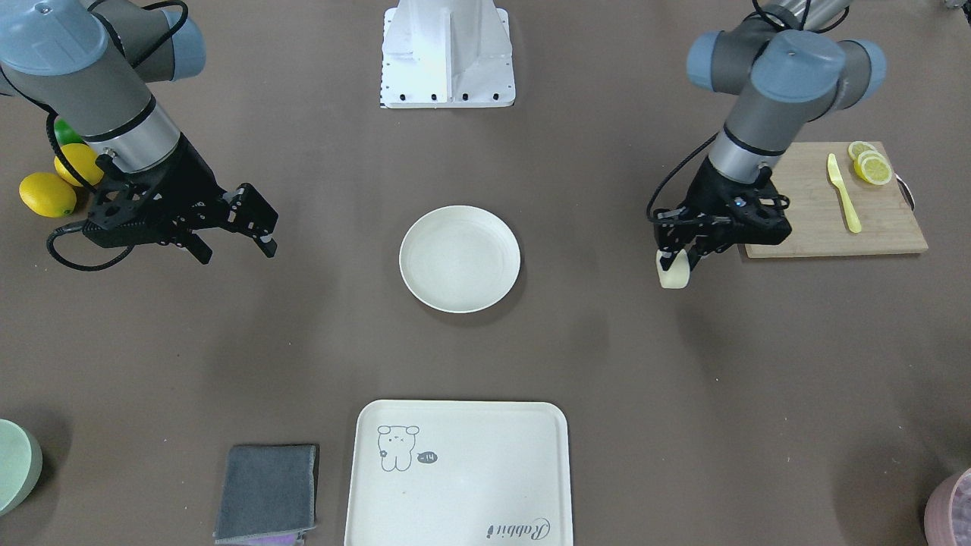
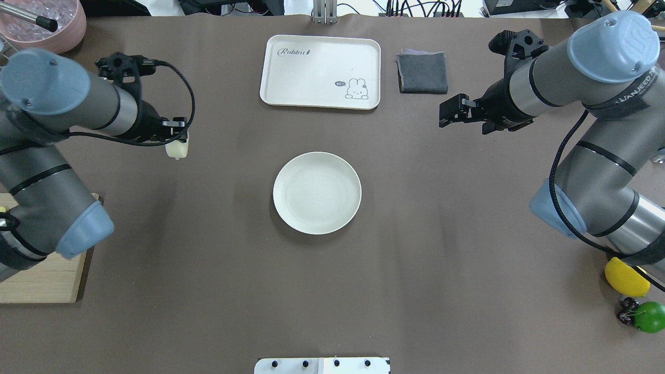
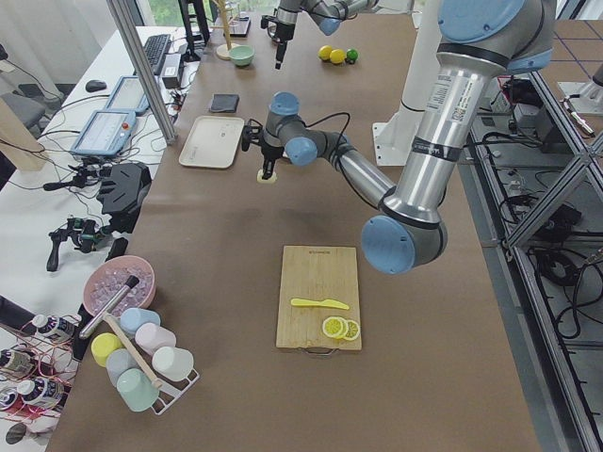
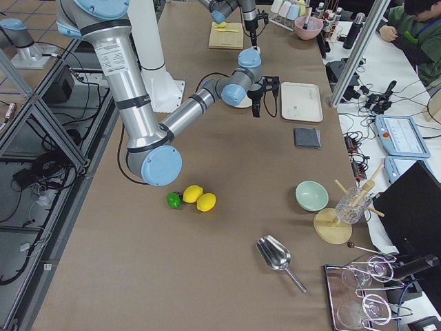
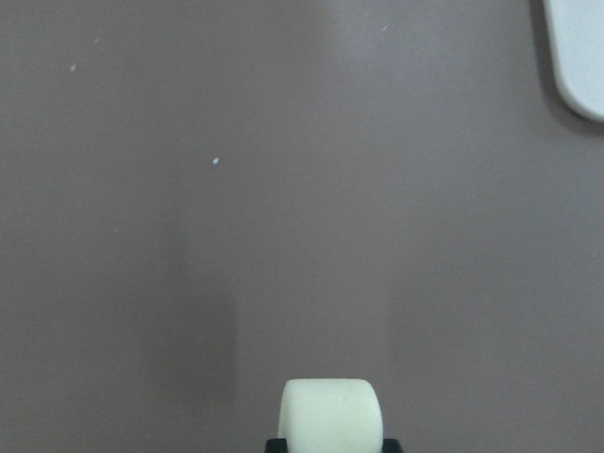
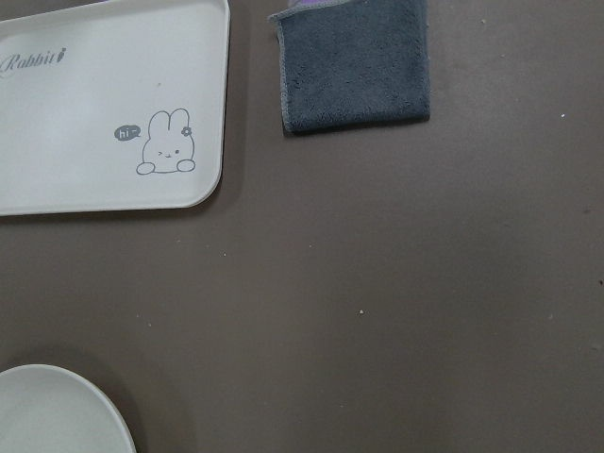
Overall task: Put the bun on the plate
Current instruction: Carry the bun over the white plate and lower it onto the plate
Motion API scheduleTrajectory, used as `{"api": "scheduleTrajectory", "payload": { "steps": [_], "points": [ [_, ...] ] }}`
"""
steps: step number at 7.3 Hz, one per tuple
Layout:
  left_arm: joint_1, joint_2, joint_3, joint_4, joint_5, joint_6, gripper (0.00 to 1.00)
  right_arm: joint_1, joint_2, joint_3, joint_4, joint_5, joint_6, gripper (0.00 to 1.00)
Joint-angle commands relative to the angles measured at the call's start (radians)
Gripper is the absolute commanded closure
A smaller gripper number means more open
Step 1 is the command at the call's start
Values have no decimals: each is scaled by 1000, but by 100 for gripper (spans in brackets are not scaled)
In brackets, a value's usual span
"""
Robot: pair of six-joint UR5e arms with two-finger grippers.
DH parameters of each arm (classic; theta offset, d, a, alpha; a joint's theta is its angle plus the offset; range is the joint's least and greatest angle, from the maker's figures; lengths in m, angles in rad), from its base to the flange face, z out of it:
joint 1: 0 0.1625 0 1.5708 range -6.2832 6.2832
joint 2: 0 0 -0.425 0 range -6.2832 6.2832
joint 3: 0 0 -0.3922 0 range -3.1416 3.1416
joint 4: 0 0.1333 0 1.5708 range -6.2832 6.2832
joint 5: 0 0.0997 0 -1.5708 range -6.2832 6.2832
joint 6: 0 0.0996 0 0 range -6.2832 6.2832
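Next, my left gripper lets go of the bun near the middle of the round plate (image 1: pixel 464 246), a little away from the cream tray. The bun still hangs well above the table.
The bun (image 1: pixel 674 273) is a small pale cream chunk pinched in my left gripper (image 1: pixel 677 262), which is shut on it. It hangs well above the brown table, well to the side of the plate (image 1: pixel 460 258). From overhead the bun (image 2: pixel 177 149) is left of the plate (image 2: pixel 317 192), which is round, cream-white and holds nothing. The left wrist view shows the bun (image 5: pixel 330 415) at the bottom edge between the fingers. My right gripper (image 1: pixel 234 248) hovers open and holds nothing on the plate's other side, seen overhead as the right gripper (image 2: pixel 451 117).
A cream tray (image 1: pixel 463 470) with a drawing and a grey cloth (image 1: pixel 267 493) lie at the table's far side. A wooden board (image 1: pixel 819 205) carries lemon slices (image 1: pixel 871 165) and a yellow knife (image 1: pixel 843 193). Whole lemons (image 1: pixel 47 193) sit behind the right arm.
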Motion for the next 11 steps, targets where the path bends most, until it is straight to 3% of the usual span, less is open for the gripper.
{"api": "scheduleTrajectory", "payload": {
  "steps": [1, 4, 5, 8, 10, 11],
  "points": [
    [157, -159, 11, 120, 115, -143, 59, 0, -5, -1, 0, -3, -1, 0],
    [356, -285, 91, 120, 280, -303, 59, 2, -6, -1, 0, -24, -1, 0],
    [361, -349, 178, 111, 293, -305, 59, 2, -6, 0, 0, -26, -1, 0],
    [364, -361, 306, -3, 296, -314, 59, 0, -6, 0, 0, -28, 1, 0],
    [382, -362, 314, -13, 299, -317, 55, -2, -6, -3, 0, -28, 1, 0],
    [387, -362, 312, -13, 324, -320, 7, -2, -6, -3, 0, -28, 1, 0]
  ]
}}
